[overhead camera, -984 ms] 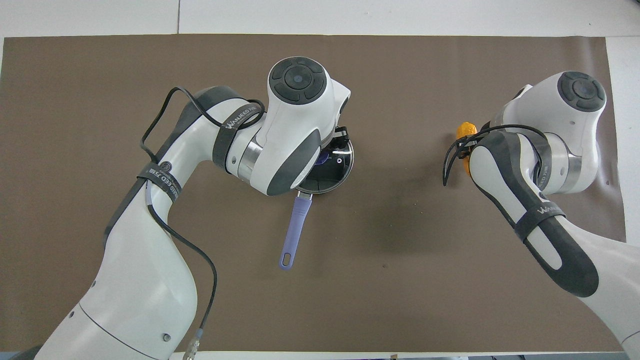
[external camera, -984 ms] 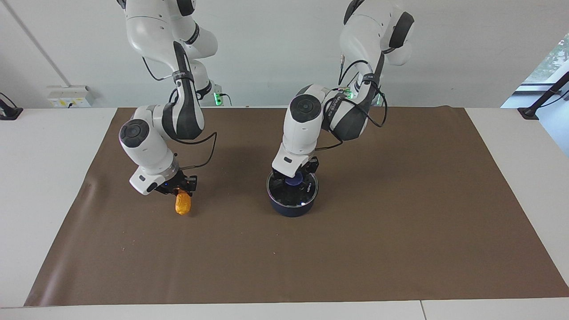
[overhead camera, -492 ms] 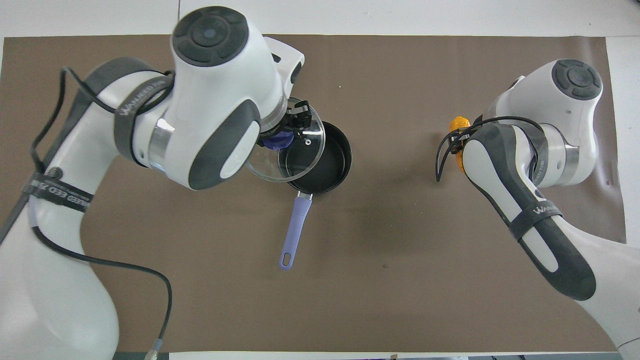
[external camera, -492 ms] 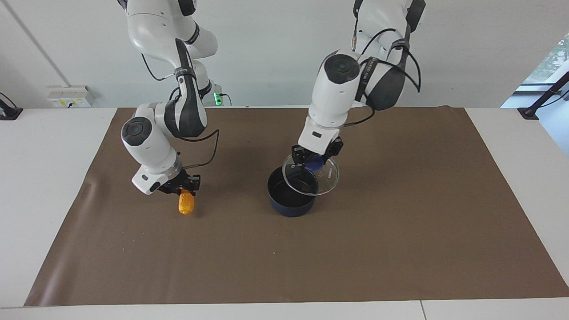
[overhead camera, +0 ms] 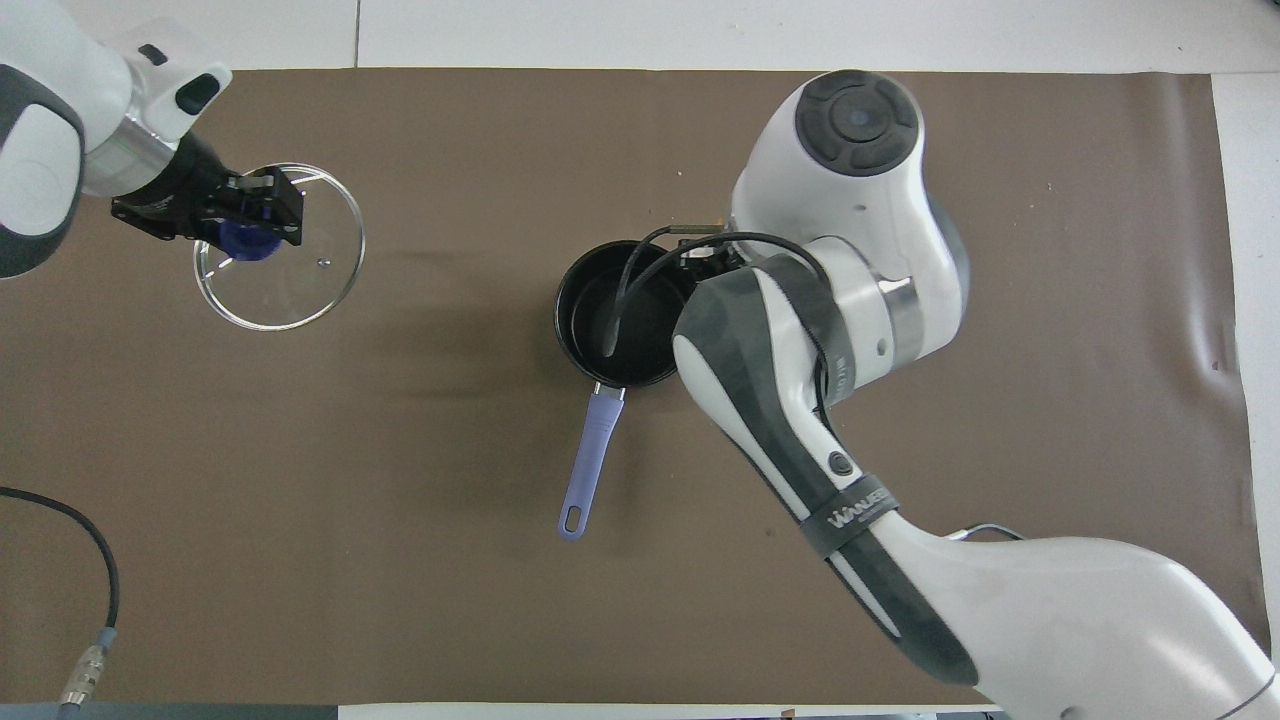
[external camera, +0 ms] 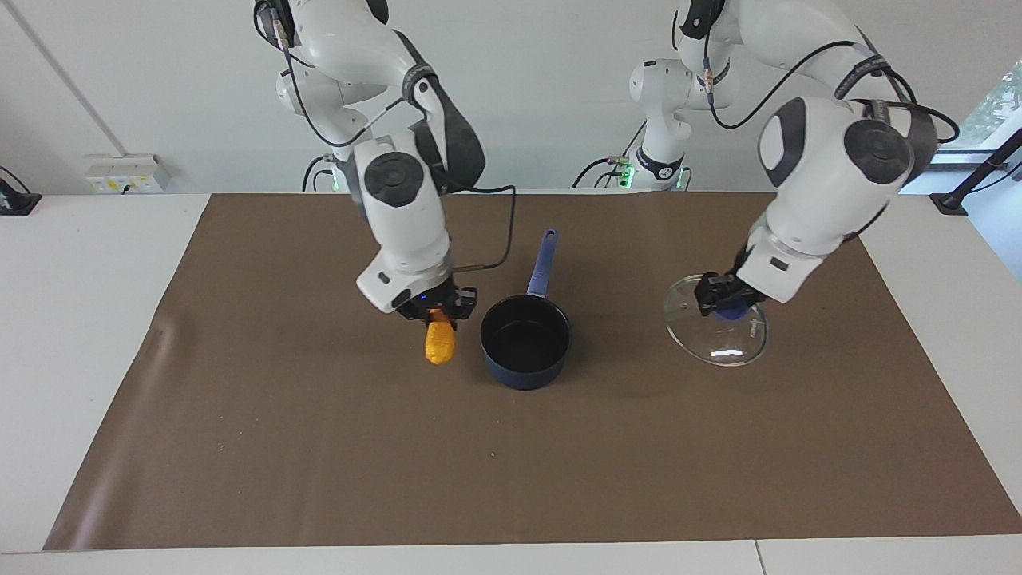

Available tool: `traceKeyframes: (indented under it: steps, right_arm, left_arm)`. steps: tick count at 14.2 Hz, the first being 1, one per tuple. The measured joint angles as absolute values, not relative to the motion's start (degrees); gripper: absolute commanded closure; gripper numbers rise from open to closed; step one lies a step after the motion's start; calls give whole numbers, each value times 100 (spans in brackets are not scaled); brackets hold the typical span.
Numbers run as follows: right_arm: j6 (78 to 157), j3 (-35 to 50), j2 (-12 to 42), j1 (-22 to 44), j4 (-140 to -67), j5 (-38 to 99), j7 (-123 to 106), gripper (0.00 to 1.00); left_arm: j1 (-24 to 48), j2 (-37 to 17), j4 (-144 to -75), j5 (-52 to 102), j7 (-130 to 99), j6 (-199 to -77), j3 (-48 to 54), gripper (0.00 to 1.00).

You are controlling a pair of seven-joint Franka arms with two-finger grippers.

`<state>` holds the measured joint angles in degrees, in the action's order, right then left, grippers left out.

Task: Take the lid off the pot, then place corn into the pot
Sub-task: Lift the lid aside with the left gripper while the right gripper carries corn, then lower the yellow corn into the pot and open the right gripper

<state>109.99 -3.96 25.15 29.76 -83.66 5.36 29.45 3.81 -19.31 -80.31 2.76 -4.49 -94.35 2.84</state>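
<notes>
The left gripper will release the glass lid on the bare brown mat [overhead camera: 227, 354] past the loose cable, well away from the pot.
The navy pot [external camera: 524, 343] stands uncovered at the middle of the mat, its blue handle [external camera: 542, 261] pointing toward the robots; it also shows in the overhead view [overhead camera: 622, 325]. My right gripper [external camera: 435, 311] is shut on the orange corn [external camera: 438, 342], which hangs in the air just beside the pot's rim, toward the right arm's end. The overhead view hides the corn under the right arm. My left gripper [external camera: 728, 297] is shut on the blue knob of the glass lid [external camera: 716, 331], held tilted over the mat toward the left arm's end; it also shows in the overhead view [overhead camera: 279, 246].
A brown mat [external camera: 319, 447] covers the white table [external camera: 72, 319]. The left arm's own cable hangs in the air above the mat.
The left gripper has carried the lid away from over the pot to the left arm's end and raised it. The right gripper has brought the corn up beside the pot.
</notes>
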Motion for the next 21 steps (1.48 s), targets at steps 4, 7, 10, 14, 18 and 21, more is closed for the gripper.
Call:
traceKeyframes:
  steps: [4,7,10,14,18,21]
  right_arm:
    - [11440,-405,2914,3747,-8171,495,3753,100]
    - [11693,-410,3012,3911,-8269,473,3809,100]
    - [12230,-449,3092,3878,-8674,407,3809,100]
    - [12576,-476,3088,3845,-9034,360,3809,100]
    - [12639,-476,3068,3846,-9085,357,3809,0]
    - [12380,-478,3018,3853,-8940,312,3809,0]
  left_arm:
    - [-586,-1528,-9740,278,863,-11000,277,100]
    - [-843,-1442,-10495,267,1174,-11589,279,100]
    - [-881,-1431,-10698,252,1200,-11644,280,100]
    - [-881,-1396,-10991,242,618,-11760,278,100]
    - [-884,-1368,-11212,101,423,-11973,272,100]
    - [-884,-1367,-11329,94,397,-12122,272,100]
